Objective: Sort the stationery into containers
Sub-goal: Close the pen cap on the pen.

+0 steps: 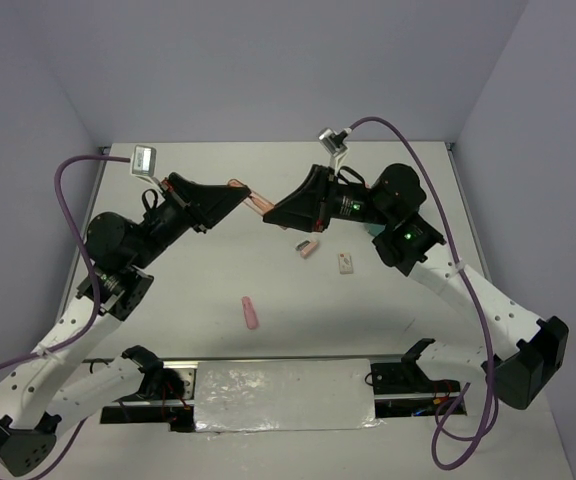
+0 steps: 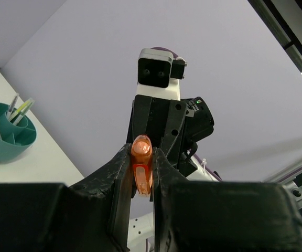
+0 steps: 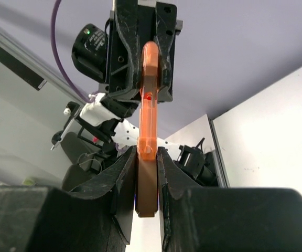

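Next, I release the orange highlighter from my right gripper in the front part of the teal organiser (image 1: 397, 214).
An orange highlighter (image 1: 256, 203) hangs in the air over the back of the table, held at both ends. My left gripper (image 1: 240, 192) is shut on one end; the left wrist view shows that end (image 2: 141, 157) pinched between its fingers (image 2: 120, 173). My right gripper (image 1: 271, 212) is shut on the other end, and the highlighter's body (image 3: 149, 105) runs from its jaws up to the left gripper. The teal organiser (image 2: 7, 137) stands on the table with pens and another orange highlighter in it; in the top view only a sliver (image 1: 373, 230) shows behind the right arm.
On the table lie a pink highlighter (image 1: 251, 313) near the middle front, a small pink piece (image 1: 308, 248) and a small white eraser (image 1: 345, 263) under the right arm. Walls close the table at the back and sides.
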Robot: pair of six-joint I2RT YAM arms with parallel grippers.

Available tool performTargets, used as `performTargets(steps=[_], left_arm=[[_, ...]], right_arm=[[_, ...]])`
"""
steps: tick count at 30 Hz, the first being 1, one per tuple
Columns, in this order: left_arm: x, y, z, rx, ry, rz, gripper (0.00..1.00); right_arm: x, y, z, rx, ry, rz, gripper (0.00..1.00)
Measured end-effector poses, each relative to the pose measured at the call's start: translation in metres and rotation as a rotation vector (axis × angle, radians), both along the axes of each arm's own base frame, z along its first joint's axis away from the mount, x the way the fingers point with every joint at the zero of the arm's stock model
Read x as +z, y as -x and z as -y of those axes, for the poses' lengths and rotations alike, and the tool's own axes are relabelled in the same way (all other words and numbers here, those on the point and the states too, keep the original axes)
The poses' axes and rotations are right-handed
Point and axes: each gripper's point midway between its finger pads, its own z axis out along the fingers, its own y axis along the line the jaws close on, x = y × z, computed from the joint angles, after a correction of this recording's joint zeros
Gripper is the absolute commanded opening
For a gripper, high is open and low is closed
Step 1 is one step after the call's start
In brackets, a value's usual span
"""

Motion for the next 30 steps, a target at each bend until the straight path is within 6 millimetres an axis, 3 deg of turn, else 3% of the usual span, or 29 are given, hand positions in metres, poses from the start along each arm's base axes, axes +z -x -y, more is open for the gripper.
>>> performTargets(steps=[10, 15, 21, 25, 30], left_arm=[[0.005, -0.004, 0.003, -0.013, 0.020, 0.020, 0.00], [0.007, 0.000, 0.008, -0.014, 0.024, 0.052, 0.00], [0.022, 0.005, 0.002, 0.078, 0.094, 0.115, 0.00], [0.024, 0.014, 0.002, 0.096, 0.108, 0.147, 0.00], [0.027, 0.011, 0.001, 0.125, 0.095, 0.164, 0.00]], right_arm=[[0.013, -0.011, -0.012, 0.021, 0.003, -0.001, 0.00], [0.029, -0.018, -0.024, 0.068, 0.030, 0.017, 0.00], [0.053, -0.013, -0.034, 0.227, 0.070, 0.045, 0.00], [0.054, -0.005, -0.035, 0.303, 0.087, 0.044, 0.00], [0.056, -0.006, -0.037, 0.322, 0.095, 0.053, 0.00]])
